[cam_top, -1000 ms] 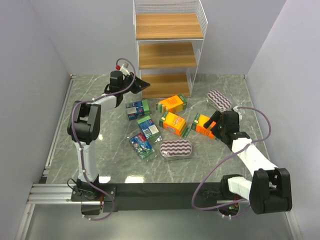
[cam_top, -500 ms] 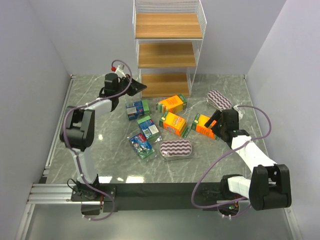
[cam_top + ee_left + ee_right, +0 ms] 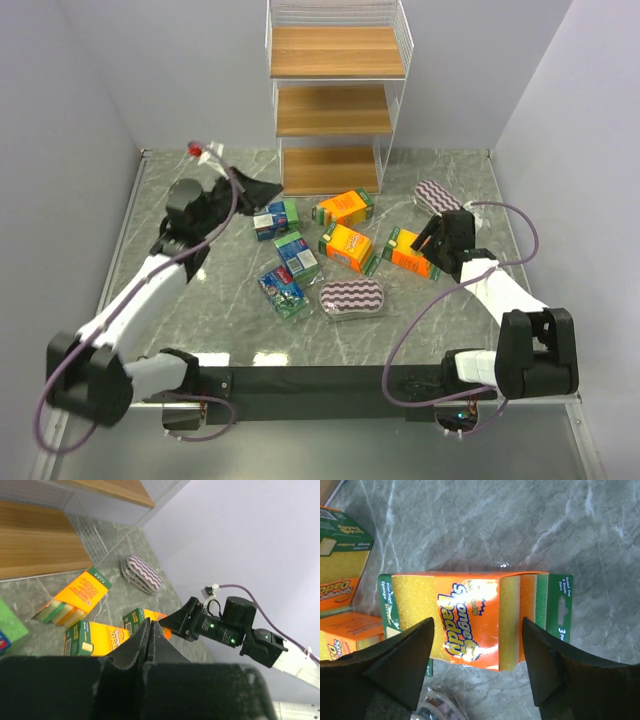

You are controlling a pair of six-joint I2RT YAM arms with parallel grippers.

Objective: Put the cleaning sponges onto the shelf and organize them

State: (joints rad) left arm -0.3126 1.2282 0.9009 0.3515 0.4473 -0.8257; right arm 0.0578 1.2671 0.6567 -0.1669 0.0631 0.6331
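The orange pack's ends overreach my open right fingers, so next I pinch its exposed yellow sponge (image 3: 509,622) before lifting.
The shelf (image 3: 335,100) stands at the back, its three wooden boards bare. Sponges lie scattered in front: orange packs (image 3: 345,207) (image 3: 347,247), blue-green packs (image 3: 274,219) (image 3: 297,254) (image 3: 283,291) and striped pads (image 3: 352,297) (image 3: 438,199). My right gripper (image 3: 428,243) hangs open over a third orange pack (image 3: 408,252); in the right wrist view its fingers (image 3: 477,625) straddle that pack (image 3: 465,605), one toward each short end. My left gripper (image 3: 272,189) is shut on nothing, pointing toward the shelf's foot; its pressed-together fingertips (image 3: 149,625) show in the left wrist view.
Grey walls close in the marble table (image 3: 200,310) on left, right and back. The shelf's white wire frame (image 3: 392,150) rises just beyond the packs. In the left wrist view, the right arm (image 3: 225,625) sits across the pile from me.
The left arm has swung back from the shelf's bottom tier, up and to the left, gripper still shut. The right gripper's jaws have narrowed around the orange pack.
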